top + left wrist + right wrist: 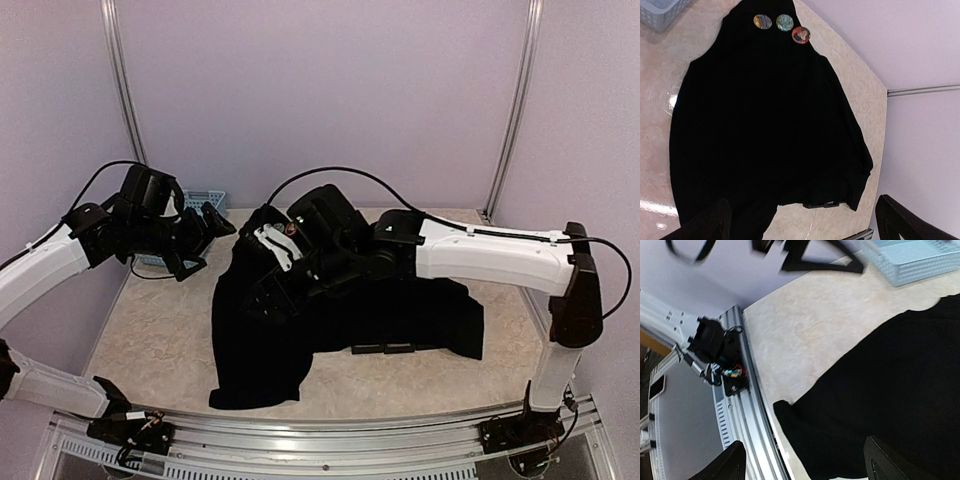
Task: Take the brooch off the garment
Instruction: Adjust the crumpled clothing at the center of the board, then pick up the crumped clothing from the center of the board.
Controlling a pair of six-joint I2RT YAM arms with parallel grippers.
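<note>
The black garment's near corner (214, 399) on the basket's side, close to the metal front rail, is next for my left gripper to go to and grab.
The black garment (300, 330) lies spread on the table. In the left wrist view the garment (765, 125) carries three round brooches near its top: a yellowish one (762, 21), a teal one (784, 22) and a red one (801, 35). My left gripper (207, 243) is open and empty, raised above the garment's left side near the basket; it also shows in its own view (804, 212). My right gripper (263, 270) is open and empty, held above the garment's upper left part (900, 390); in its own view (804, 452) the jaws stand wide apart. The right arm hides most of the brooch area in the top view.
A light-blue basket (205, 200) stands at the back left, also in the right wrist view (920, 260). Small black frames (385, 349) lie at the garment's near right hem. The table's metal front rail (747, 405) runs close to the garment's corner.
</note>
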